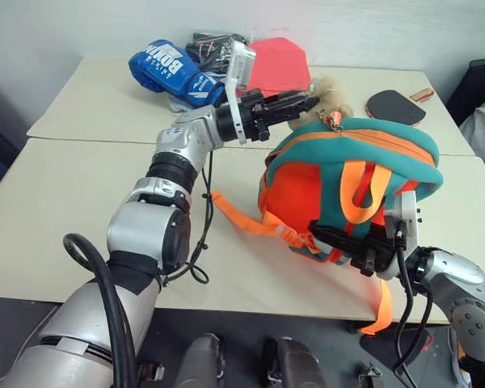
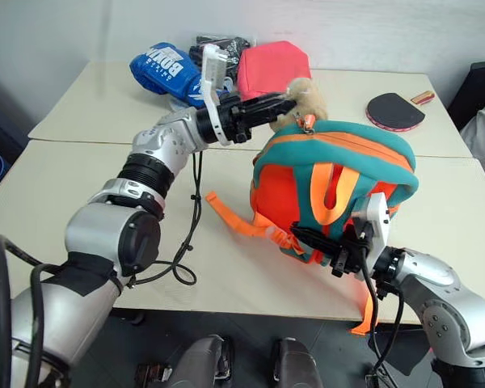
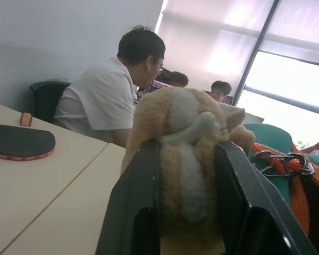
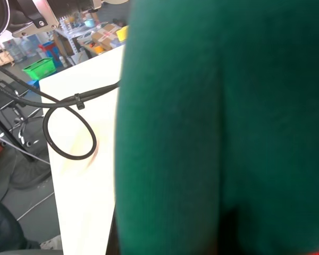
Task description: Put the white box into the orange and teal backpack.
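My left gripper should release the tan plush toy beside the backpack, just above the trailing orange strap (image 1: 242,189).
The orange and teal backpack (image 1: 307,186) stands upright on the near table, right of centre, with its orange straps facing me. A tan plush toy (image 1: 331,95) hangs at its top. My left gripper (image 1: 307,103) reaches in from the left and is shut on that toy; the left wrist view shows the black fingers (image 3: 138,202) pressed against both sides of the plush (image 3: 186,159). My right gripper (image 1: 319,233) is shut on the backpack's lower front edge, and teal fabric (image 4: 223,127) lies right against its camera. The white box is hidden from view.
At the back of the far table lie a blue boxing glove (image 1: 174,71), a dark bundle (image 1: 214,44), a coral-red pouch (image 1: 276,65) and a table tennis paddle (image 1: 396,106). An orange strap (image 1: 234,212) trails left of the backpack. A person (image 3: 106,101) sits beyond the table.
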`<action>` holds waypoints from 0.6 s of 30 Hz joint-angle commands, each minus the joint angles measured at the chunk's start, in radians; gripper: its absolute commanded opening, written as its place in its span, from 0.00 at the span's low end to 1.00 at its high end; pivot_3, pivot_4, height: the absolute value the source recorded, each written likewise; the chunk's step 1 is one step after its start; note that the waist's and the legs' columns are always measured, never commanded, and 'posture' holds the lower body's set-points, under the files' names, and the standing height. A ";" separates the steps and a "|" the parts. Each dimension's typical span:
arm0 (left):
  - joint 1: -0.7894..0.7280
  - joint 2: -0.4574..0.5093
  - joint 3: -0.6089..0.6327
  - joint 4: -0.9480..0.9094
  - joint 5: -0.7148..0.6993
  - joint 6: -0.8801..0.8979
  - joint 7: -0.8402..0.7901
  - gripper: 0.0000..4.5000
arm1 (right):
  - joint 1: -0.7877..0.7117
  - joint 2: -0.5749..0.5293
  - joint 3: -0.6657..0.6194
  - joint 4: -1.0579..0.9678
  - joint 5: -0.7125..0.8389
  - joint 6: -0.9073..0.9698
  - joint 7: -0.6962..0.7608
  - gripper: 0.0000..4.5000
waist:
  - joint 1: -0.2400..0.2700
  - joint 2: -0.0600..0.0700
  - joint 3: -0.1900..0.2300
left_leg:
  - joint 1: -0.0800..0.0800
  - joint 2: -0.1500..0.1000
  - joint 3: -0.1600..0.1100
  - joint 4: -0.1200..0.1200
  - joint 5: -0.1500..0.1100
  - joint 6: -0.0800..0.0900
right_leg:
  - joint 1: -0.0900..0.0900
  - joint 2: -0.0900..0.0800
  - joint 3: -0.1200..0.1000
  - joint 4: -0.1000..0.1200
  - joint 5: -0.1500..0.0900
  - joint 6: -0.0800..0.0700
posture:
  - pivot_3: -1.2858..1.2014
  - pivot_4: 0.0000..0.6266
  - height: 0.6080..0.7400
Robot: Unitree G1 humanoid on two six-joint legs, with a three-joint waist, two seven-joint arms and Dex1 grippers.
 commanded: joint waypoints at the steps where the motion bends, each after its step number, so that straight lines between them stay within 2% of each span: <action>1: 0.037 0.073 0.004 -0.080 0.050 -0.097 0.085 0.12 | 0.016 0.016 -0.020 -0.038 0.004 -0.025 -0.025 0.00 | -0.002 0.000 0.000 | 0.000 0.000 0.000 0.000 0.000 0.000 | 0.000 0.000 0.000 0.001 0.000 0.000 | 0.52 0.24 1.00; 4: 0.104 0.113 -0.061 -0.146 0.146 -0.164 0.153 0.12 | 0.020 0.026 -0.028 -0.038 -0.005 -0.044 -0.045 0.00 | 0.000 0.000 0.000 | 0.001 0.000 0.000 0.000 0.001 -0.001 | 0.000 0.000 0.001 0.002 0.000 0.000 | 0.52 0.24 1.00; 8: 0.210 0.141 -0.097 -0.272 0.197 -0.174 0.235 0.12 | 0.036 0.037 -0.040 -0.034 -0.018 -0.068 -0.064 0.00 | 0.002 0.000 0.000 | 0.001 0.000 0.000 0.000 0.001 -0.001 | 0.000 0.000 0.001 0.002 0.000 0.000 | 0.52 0.24 1.00; 15: 0.253 0.093 -0.048 -0.487 0.101 -0.084 0.353 0.12 | 0.038 0.078 -0.041 -0.024 -0.035 -0.121 -0.080 0.00 | 0.005 0.000 0.000 | 0.000 0.000 0.000 0.001 0.001 0.000 | 0.000 -0.001 0.001 0.002 0.000 0.000 | 0.52 0.24 1.00; 18: 0.223 0.087 -0.022 -0.505 0.093 -0.088 0.426 0.12 | 0.031 0.098 -0.042 -0.019 -0.024 -0.131 -0.087 0.00 | 0.004 0.000 0.000 | 0.000 0.000 0.000 0.001 0.001 0.000 | 0.000 -0.001 0.001 0.003 0.000 0.000 | 0.52 0.24 1.00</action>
